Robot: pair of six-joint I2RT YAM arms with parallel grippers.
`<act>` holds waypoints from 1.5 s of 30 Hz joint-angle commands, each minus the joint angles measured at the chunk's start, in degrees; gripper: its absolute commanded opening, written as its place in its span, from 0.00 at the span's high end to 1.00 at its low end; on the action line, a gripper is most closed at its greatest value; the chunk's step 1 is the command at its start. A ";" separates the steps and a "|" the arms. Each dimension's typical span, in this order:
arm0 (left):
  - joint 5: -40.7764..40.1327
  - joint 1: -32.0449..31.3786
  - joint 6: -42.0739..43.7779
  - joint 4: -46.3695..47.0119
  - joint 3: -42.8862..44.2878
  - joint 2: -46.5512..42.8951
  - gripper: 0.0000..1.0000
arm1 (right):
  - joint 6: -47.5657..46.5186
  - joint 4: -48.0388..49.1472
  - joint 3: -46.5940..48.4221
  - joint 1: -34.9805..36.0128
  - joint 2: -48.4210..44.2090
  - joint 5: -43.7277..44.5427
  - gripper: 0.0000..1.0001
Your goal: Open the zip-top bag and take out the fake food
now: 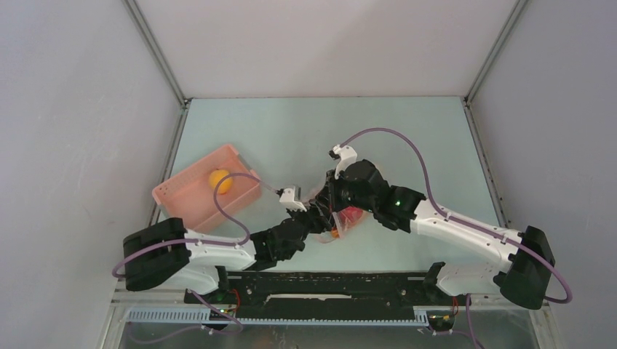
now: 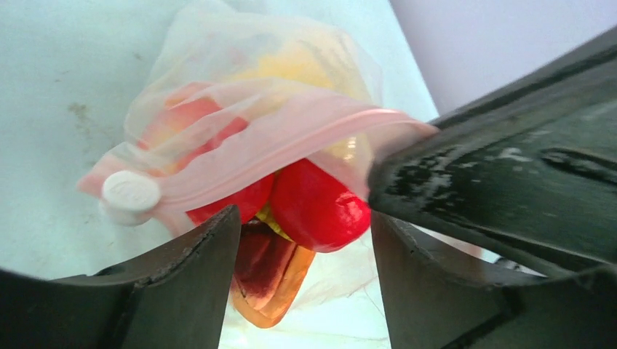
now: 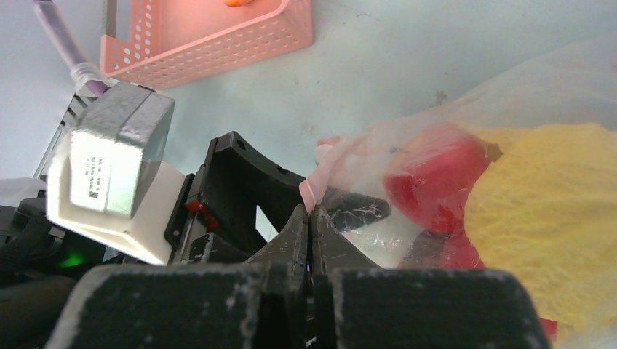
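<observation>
I should open my left gripper's fingers further and grip its sides [image 2: 282,207], as the front red fruit at the opening of the bag is wider than the gap between them.
The zip-top bag [image 2: 218,109] lies on the table with its pink zip strip [image 2: 291,138] and white slider [image 2: 129,193] towards me. My right gripper [image 3: 311,211] is shut on the strip's edge and holds the mouth up. Inside the bag is fake food: two red round fruits [image 2: 320,207], a hot dog in an orange-brown bun [image 2: 273,287] and a larger yellow piece [image 3: 553,211]. My left gripper [image 2: 304,218] is open at the bag's mouth. Its fingers [image 2: 196,269] stand either side of the red fruits and the hot dog. From above, both grippers meet at the bag [image 1: 354,217].
A pink slatted basket [image 1: 190,200] stands at the left of the table with an orange-yellow round fruit [image 1: 220,180] in it. The basket [image 3: 211,40] also shows behind the left wrist's camera housing [image 3: 116,167]. Grey walls enclose the table.
</observation>
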 commanded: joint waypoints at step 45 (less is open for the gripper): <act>5.00 1.64 5.83 25.77 -1.93 15.19 0.60 | 3.55 1.05 0.65 1.71 1.92 -2.72 1.00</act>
